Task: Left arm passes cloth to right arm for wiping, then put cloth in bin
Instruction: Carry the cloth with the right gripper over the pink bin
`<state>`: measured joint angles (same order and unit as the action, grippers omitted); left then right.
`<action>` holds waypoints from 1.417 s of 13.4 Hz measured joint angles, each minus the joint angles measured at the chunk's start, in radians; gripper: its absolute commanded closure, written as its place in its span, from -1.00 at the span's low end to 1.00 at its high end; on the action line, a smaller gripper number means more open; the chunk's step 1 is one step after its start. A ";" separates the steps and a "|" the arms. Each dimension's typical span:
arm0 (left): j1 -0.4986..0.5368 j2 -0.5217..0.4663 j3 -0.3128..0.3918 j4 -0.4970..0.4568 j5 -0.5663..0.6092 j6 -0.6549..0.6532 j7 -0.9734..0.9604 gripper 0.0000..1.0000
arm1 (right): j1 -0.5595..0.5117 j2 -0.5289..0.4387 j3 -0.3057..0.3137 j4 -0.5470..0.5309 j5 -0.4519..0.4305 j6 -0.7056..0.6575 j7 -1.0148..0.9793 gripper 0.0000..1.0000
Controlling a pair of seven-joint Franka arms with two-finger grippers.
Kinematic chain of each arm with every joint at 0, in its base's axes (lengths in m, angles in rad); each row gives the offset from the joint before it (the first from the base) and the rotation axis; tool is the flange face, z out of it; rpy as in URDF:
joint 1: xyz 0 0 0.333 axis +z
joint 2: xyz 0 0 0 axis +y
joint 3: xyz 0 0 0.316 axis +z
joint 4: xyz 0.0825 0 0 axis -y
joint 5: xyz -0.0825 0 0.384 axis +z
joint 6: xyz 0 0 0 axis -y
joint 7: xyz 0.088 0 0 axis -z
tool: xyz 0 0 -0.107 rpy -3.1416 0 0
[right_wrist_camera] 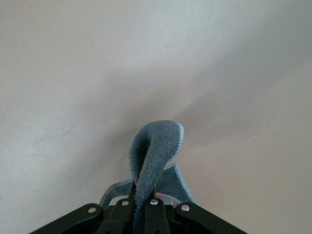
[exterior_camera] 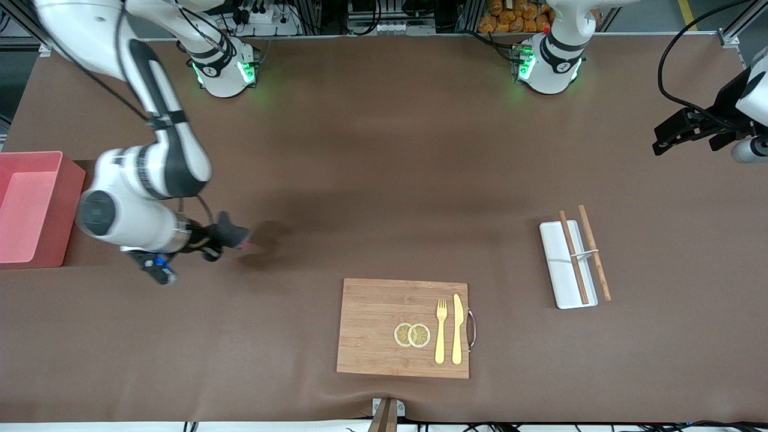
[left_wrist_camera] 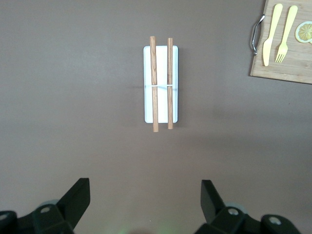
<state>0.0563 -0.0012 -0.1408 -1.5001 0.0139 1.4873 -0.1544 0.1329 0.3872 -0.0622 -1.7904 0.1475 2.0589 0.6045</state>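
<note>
My right gripper releases the dark grey cloth next in the pink bin (exterior_camera: 33,215), by the bin's side nearest the cutting board.
My right gripper (exterior_camera: 217,239) is shut on the dark grey cloth (exterior_camera: 233,233) with a pink edge and holds it low over the brown table, between the pink bin (exterior_camera: 33,207) and the wooden cutting board (exterior_camera: 403,327). In the right wrist view the cloth (right_wrist_camera: 155,156) bulges out in a fold from between the shut fingers. My left gripper (exterior_camera: 663,139) is open and empty, raised over the table's edge at the left arm's end. In the left wrist view its fingertips (left_wrist_camera: 79,195) stand wide apart above the bare table.
The cutting board carries two lemon slices (exterior_camera: 411,335), a fork (exterior_camera: 441,330) and a knife (exterior_camera: 457,328). A white tray (exterior_camera: 567,264) with two wooden chopsticks (exterior_camera: 594,252) lies toward the left arm's end; it also shows in the left wrist view (left_wrist_camera: 161,84).
</note>
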 measured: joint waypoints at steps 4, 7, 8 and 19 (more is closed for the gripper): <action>-0.002 -0.001 -0.008 0.000 0.000 0.000 0.000 -1.00 | -0.202 -0.031 -0.007 0.021 0.002 -0.063 -0.408 1.00; -0.001 -0.004 -0.009 0.000 0.000 0.000 0.000 -1.00 | -0.367 -0.032 -0.013 0.085 -0.025 -0.094 -0.721 1.00; -0.001 -0.004 -0.009 0.000 0.000 0.000 0.000 -1.00 | -0.416 -0.032 -0.014 0.109 -0.040 -0.118 -0.804 1.00; -0.002 -0.005 -0.010 -0.001 0.000 0.000 0.000 -1.00 | -0.818 0.174 -0.012 0.262 -0.168 -0.075 -1.440 1.00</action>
<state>0.0545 -0.0065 -0.1504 -1.5007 0.0138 1.4873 -0.1545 -0.6853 0.5612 -0.0744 -1.5288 -0.0209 1.9843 -0.8358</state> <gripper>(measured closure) 0.000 0.952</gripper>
